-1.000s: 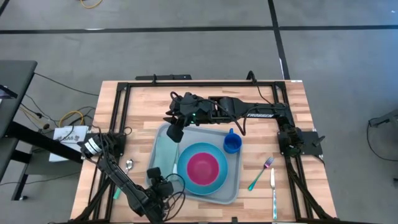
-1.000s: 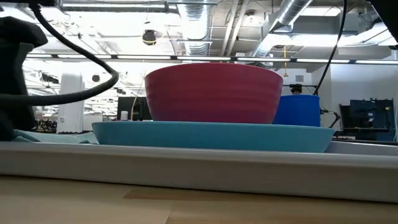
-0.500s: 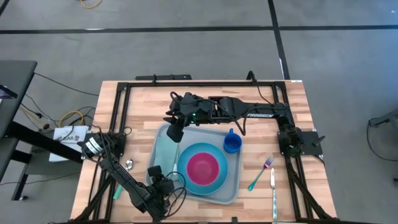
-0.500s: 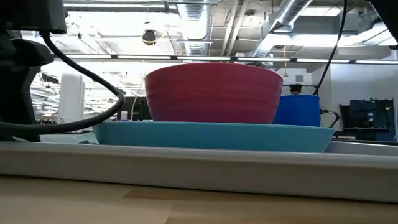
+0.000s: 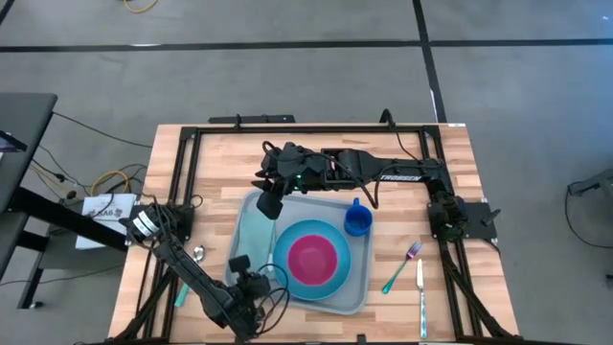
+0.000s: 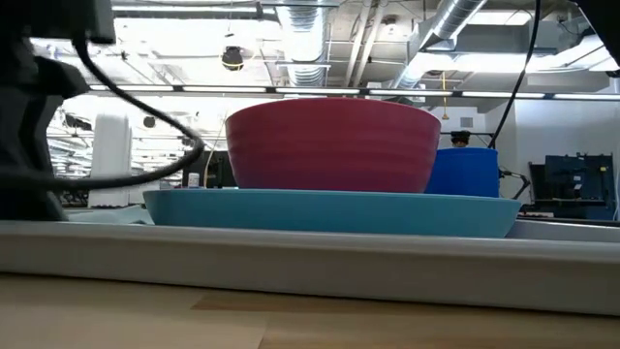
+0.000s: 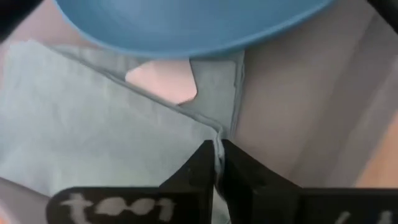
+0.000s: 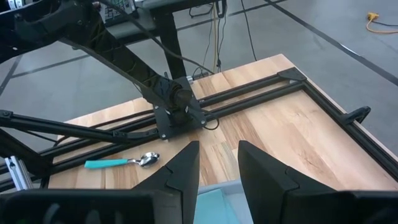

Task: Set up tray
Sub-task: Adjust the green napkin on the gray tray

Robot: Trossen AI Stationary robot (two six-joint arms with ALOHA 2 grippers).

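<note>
The napkin's lower layer runs under the blue plate's rim, so next my left gripper opens, then grabs the napkin nearer the tray's rim (image 5: 242, 240) and pulls it clear.
The grey-blue tray (image 5: 326, 203) lies mid-table. On it stand a blue plate (image 5: 337, 280) carrying a pink bowl (image 5: 311, 259), and a blue cup (image 5: 357, 220). A light-teal napkin (image 5: 251, 230) lies partly folded over on the tray's left part, its edge beside the plate (image 7: 186, 25). My left gripper (image 5: 249, 278) is low over the tray's near-left part, shut on the napkin (image 7: 93, 118). My right gripper (image 5: 269, 204) hovers open over the tray's far-left corner with nothing between its fingers (image 8: 217, 163). My left gripper pinches the napkin's edge (image 7: 219, 138) near a corner, between its two fingertips. It comes from above, slanting in from the table's near side. How many layers it has I cannot tell. The napkin lies on the tray with its held edge raised in a fold over the rest.
A fork (image 5: 403, 267) and a knife (image 5: 421, 293) lie on the wood right of the tray. A teal-handled spoon (image 5: 193, 259) lies to its left. A black frame (image 5: 316, 129) rings the table. In the low view the tray's rim (image 6: 310, 254) fills the foreground.
My left gripper has edged a little toward the table's right, nearer the plate, staying low over the napkin. The tray, plate, bowl and cup have kept their places.
</note>
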